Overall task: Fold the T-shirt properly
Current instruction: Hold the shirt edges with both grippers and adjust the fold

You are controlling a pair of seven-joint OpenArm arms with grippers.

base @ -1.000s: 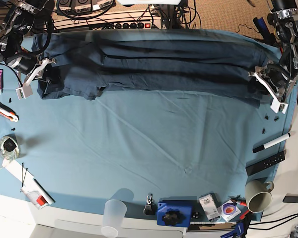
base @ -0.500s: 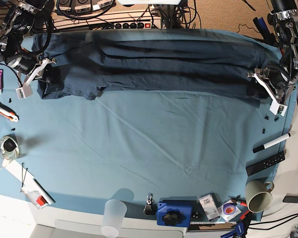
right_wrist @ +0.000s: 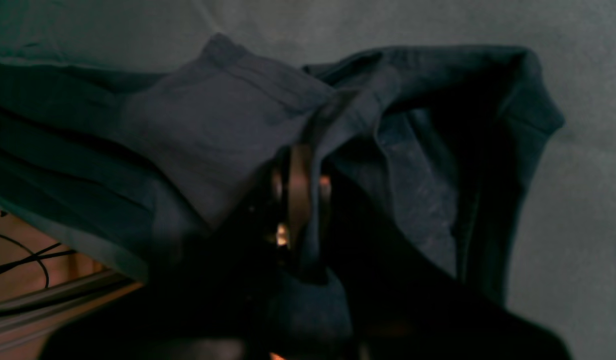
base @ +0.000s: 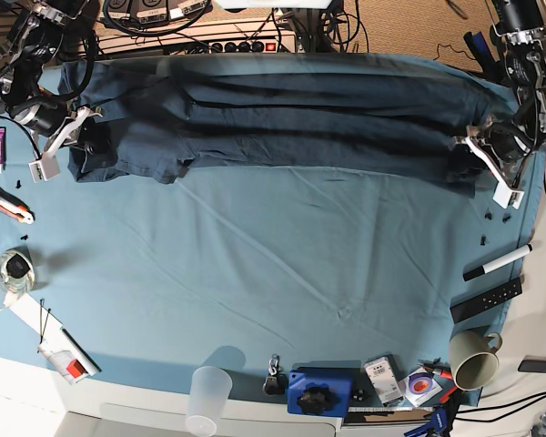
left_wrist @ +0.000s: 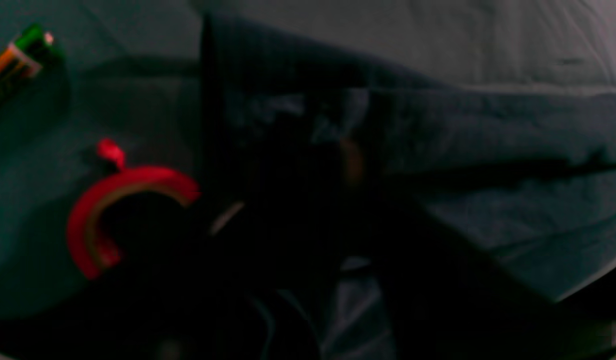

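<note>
My right gripper is going to release the bunched fold, now held at the shirt's end, on the T-shirt's far layer (base: 85, 125), at the end of that layer near the pink marker.
The dark navy T-shirt (base: 282, 123) lies stretched in a long band across the far side of the teal table cloth (base: 273, 264). My right gripper (base: 65, 138) is at the shirt's left end. In the right wrist view its fingers (right_wrist: 299, 190) are shut on a bunched fold of the shirt (right_wrist: 228, 125). My left gripper (base: 480, 164) is at the shirt's right end. The left wrist view is dark and blurred, with the shirt (left_wrist: 487, 150) running into the jaws, which are still closing on it.
A red tape roll (left_wrist: 103, 220) and a green-orange battery (left_wrist: 18, 55) lie by the left gripper. A mug (base: 473, 358), marker (base: 498, 261) and black remote (base: 485, 299) are at the right edge. A plastic cup (base: 208, 399) and a blue tool (base: 318, 391) stand at the front.
My left gripper has shifted slightly inward, to the base view's left. The right gripper has not moved.
</note>
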